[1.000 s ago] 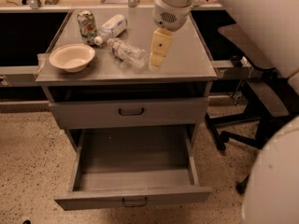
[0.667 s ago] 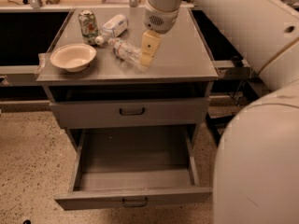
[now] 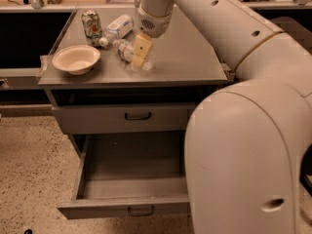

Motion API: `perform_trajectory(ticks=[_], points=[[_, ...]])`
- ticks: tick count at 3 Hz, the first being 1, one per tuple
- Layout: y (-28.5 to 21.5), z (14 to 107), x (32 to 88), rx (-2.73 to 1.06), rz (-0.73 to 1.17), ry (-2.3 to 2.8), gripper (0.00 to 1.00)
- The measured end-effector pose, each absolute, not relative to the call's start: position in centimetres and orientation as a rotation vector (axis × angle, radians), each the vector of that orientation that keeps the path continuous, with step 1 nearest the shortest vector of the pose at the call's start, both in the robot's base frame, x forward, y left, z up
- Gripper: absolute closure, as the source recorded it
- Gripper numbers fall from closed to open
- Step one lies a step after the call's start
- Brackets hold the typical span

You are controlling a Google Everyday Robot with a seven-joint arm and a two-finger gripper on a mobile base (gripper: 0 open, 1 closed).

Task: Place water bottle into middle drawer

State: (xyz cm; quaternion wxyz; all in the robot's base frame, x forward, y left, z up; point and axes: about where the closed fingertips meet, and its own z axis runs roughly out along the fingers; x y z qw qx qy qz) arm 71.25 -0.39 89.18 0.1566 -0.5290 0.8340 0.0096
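Next, I bring my gripper to the end of the water bottle (image 3: 144, 64) that lies farther from the cream bowl, and close it there.
The water bottle (image 3: 125, 49), small and clear, lies on its side on the grey cabinet top (image 3: 190, 52), near the middle. My gripper (image 3: 139, 58) hangs from the white arm, points down and sits right over the bottle's right half, at or very near it. The bottle's right end shows just past the gripper. The middle drawer (image 3: 122, 207) is pulled out of the cabinet and its inside is bare.
A white-labelled bottle (image 3: 119, 27) lies and a green can (image 3: 91, 22) stands behind the water bottle. A cream bowl (image 3: 76, 59) sits at the left. A shut drawer front (image 3: 124, 118) is above the pulled-out one. My bulky arm (image 3: 243, 145) fills the right side.
My gripper has moved left and down across the cabinet top, from beside the water bottle to right over it. The bottle and the other things have not moved.
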Motion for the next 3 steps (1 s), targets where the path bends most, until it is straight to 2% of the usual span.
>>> perform_trajectory(ticks=[2, 3], points=[[1.6, 85.7, 73.5, -1.433, 0.073, 2.474, 0.00], [2.5, 84.4, 73.7, -1.425, 0.085, 2.501, 0.14]])
